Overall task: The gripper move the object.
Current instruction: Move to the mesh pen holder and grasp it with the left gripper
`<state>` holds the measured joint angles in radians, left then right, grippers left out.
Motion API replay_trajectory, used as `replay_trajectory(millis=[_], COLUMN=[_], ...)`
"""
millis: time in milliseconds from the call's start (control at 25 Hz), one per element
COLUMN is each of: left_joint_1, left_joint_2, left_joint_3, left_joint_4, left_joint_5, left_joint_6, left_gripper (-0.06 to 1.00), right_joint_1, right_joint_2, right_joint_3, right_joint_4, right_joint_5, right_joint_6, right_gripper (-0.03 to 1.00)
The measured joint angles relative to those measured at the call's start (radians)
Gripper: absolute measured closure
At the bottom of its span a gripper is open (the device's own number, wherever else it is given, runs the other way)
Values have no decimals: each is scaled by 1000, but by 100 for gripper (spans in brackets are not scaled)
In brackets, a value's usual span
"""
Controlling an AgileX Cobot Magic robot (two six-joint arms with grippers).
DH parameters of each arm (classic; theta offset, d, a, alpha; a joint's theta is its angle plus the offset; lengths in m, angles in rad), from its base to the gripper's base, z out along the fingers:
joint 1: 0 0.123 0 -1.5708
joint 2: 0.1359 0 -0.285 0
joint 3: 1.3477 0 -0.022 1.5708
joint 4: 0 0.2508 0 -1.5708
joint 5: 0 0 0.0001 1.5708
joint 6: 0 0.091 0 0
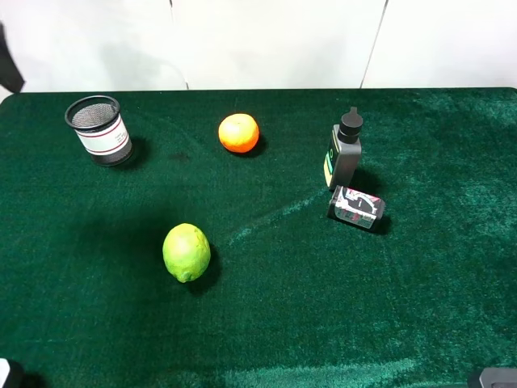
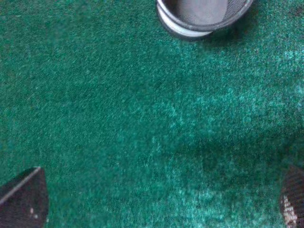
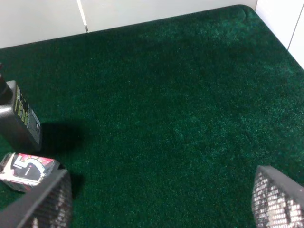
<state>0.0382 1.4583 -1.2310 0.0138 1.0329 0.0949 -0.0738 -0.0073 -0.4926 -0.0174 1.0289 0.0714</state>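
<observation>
The robot's left gripper should next go to the black pen cup (image 1: 106, 137) (image 2: 183, 31) and close on one side of it, with one finger inside the cup and the other outside, below the cup's rim.
The black wire-mesh pen cup (image 1: 99, 129) with a white red-striped band stands upright at the far left of the green table. Its rim also shows at the edge of the left wrist view (image 2: 202, 16). My left gripper (image 2: 156, 202) is open and empty over bare cloth, well short of the cup; only its two fingertips (image 2: 23, 202) show. My right gripper (image 3: 161, 202) is open and empty, its fingertips (image 3: 45, 202) well away from the small jar. In the exterior high view only slivers of the arms show, at the bottom corners and the upper left edge.
An orange (image 1: 238, 132) sits at the back middle and a green lime (image 1: 187, 252) front of centre. A grey bottle with black cap (image 1: 345, 151) stands right of centre, with a small dark patterned jar (image 1: 356, 208) lying beside it. A white wall rises behind the table's far edge (image 1: 258, 89).
</observation>
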Motion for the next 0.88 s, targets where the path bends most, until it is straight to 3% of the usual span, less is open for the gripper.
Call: replay_trajectory(millis=[520,880], left_joint_1=[-169,-218], left_joint_2=[338,503], left_joint_3=[-265,-344], left_joint_4=[4,7], left_joint_5=[-20,-49], left_joint_6=[-20,-43], left_gripper=[-4,-4], right_joint_1=[0,0], right_joint_2=[0,0], right_joint_3=[0,0], right_joint_4=[0,0], right_joint_5=[0,0], right_joint_6=[0,0], right_gripper=[40,40])
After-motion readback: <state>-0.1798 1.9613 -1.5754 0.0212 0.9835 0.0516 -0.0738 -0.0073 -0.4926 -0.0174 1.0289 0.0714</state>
